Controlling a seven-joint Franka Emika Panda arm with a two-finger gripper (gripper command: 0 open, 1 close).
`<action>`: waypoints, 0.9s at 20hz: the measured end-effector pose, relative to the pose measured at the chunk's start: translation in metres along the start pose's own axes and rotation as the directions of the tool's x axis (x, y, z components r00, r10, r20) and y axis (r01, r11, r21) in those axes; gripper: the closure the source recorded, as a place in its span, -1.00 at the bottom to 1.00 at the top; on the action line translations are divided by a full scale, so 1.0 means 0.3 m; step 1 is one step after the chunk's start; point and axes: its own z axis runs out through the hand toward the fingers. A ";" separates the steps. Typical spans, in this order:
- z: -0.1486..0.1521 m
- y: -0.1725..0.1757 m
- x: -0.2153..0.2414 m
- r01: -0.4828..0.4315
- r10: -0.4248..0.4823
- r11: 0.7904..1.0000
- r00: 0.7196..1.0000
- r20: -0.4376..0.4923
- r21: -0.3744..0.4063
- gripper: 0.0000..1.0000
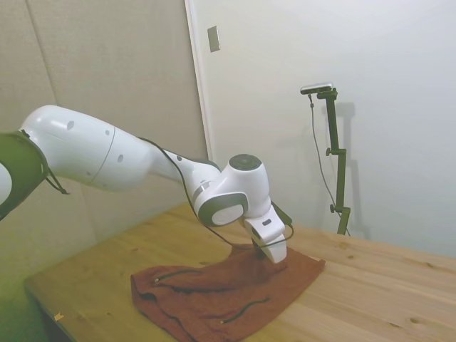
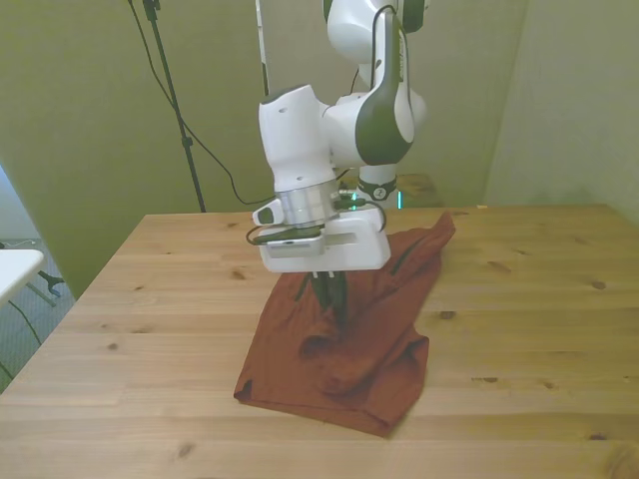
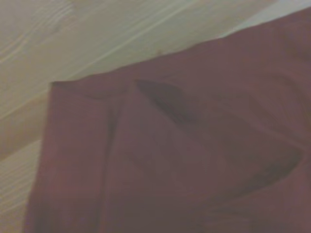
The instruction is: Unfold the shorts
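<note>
Next, my gripper releases the shorts' pinched fabric on the bare wood (image 1: 211, 227) between the shorts and the far corner of the table.
The rust-brown shorts (image 2: 364, 349) lie crumpled and folded over on the wooden table (image 2: 529, 329), with one end trailing toward the robot's base. In the side view the shorts (image 1: 214, 296) show two dark zipped pocket openings on the top layer. My gripper (image 2: 329, 299) points down into the middle of the cloth, its dark fingers close together and pinching a raised ridge of fabric. The side view has the gripper (image 1: 278, 258) at the cloth's far edge, where the fabric rises to meet it. The wrist view shows the shorts (image 3: 184, 160) blurred, with a folded corner over the wood.
Bare wood surrounds the shorts on all sides. The table (image 2: 300, 469) runs on in front of the cloth, past the front view's lower edge. A white object (image 2: 15, 267) sits off the table at the front view's left.
</note>
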 end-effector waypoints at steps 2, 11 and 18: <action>-0.006 -0.066 -0.052 0.021 -0.021 0.999 1.000 0.013 0.029 1.00; 0.104 -0.371 -0.297 0.164 -0.173 0.980 0.982 0.072 0.109 1.00; 0.202 -0.523 -0.461 0.242 -0.263 0.960 0.952 0.159 0.141 1.00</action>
